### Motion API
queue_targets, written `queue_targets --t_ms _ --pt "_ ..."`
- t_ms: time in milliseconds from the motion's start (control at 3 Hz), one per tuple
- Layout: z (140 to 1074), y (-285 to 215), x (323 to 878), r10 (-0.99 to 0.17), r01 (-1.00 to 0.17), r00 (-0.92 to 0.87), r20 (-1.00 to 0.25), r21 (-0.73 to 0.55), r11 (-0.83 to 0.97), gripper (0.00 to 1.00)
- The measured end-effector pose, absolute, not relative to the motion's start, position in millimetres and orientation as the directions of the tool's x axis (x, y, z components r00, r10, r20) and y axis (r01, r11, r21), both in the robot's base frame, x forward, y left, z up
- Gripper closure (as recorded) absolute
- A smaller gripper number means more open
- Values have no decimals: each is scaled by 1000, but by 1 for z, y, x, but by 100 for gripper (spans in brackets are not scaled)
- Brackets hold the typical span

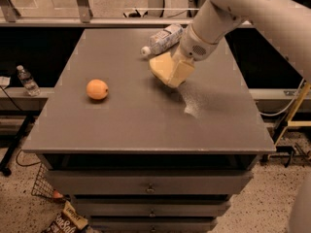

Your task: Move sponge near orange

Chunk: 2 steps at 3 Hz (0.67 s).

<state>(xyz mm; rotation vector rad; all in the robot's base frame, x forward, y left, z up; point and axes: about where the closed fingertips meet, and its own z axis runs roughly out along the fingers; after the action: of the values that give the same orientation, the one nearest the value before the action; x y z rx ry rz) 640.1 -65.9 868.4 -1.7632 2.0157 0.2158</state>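
Note:
My gripper will let go of the sponge on the grey table [128,86], close beside the orange and toward the middle of the table.
The pale yellow sponge [164,68] is held tilted just above the grey table [146,120], right of centre. My gripper [178,65] reaches down from the upper right and is shut on the sponge; its fingers merge with the foam. The orange [97,89] sits on the table's left side, well apart from the sponge to its left and a little nearer the front.
A clear plastic bottle [163,39] lies on its side at the table's back, just behind the sponge. The table's drawers [150,188] face front. At left stand a small water bottle [26,80] on a ledge and a wire basket [46,188] on the floor.

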Motion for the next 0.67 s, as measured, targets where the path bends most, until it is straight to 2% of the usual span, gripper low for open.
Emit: queue_targets --t_ms 667 --pt "850 -5 649 -908 -991 50 -417 -137 8 100"
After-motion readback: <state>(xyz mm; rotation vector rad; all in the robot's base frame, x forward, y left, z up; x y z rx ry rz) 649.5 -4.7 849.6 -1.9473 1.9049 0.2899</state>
